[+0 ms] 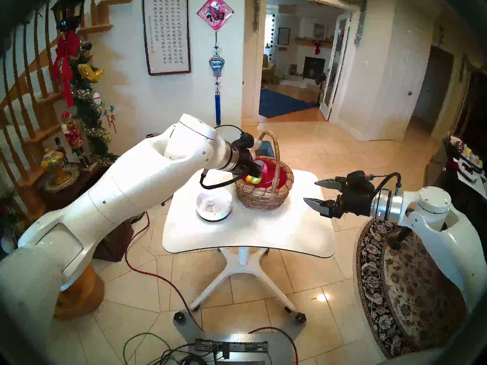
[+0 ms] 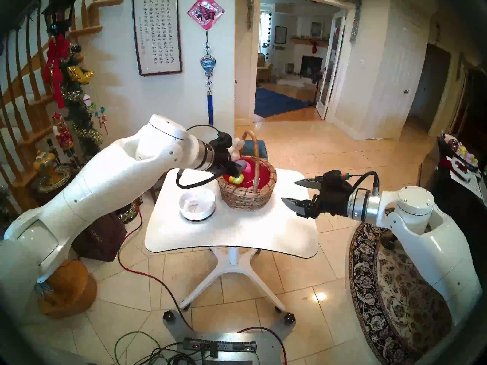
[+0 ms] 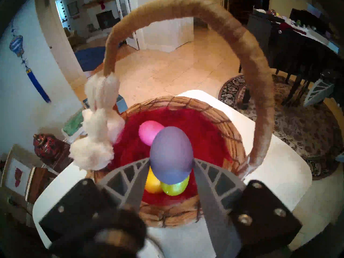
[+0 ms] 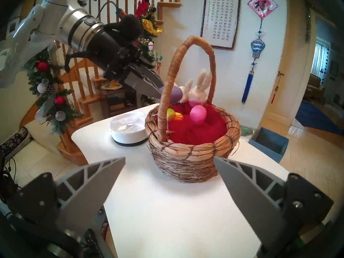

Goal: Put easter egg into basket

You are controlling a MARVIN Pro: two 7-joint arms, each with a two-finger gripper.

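My left gripper is going to the red lining (image 1: 273,171) (image 3: 186,130) beside the pink egg in the basket. Next, I release the purple egg, now held over the basket's rim, there.
The tan wicker basket (image 1: 263,196) with arched handle, red lining and white plush bunny (image 3: 96,136) stands on the white table (image 1: 247,232). My left gripper (image 3: 171,164) is shut on a purple egg (image 3: 171,155) and holds it inside the basket's rim, above the left part of the lining. A pink egg (image 3: 149,132), a yellow egg (image 3: 151,184) and a green egg (image 3: 175,187) lie inside. In the right wrist view the basket (image 4: 191,155) and the purple egg (image 4: 176,94) show behind the handle. My right gripper (image 1: 315,192) is open and empty, right of the basket.
A shallow round white bowl (image 1: 214,206) stands on the table left of the basket, under my left forearm. A patterned round rug (image 1: 405,290) lies at the right. Cables lie on the floor in front, and a power strip (image 1: 226,347) sits on the wheeled metal base there.
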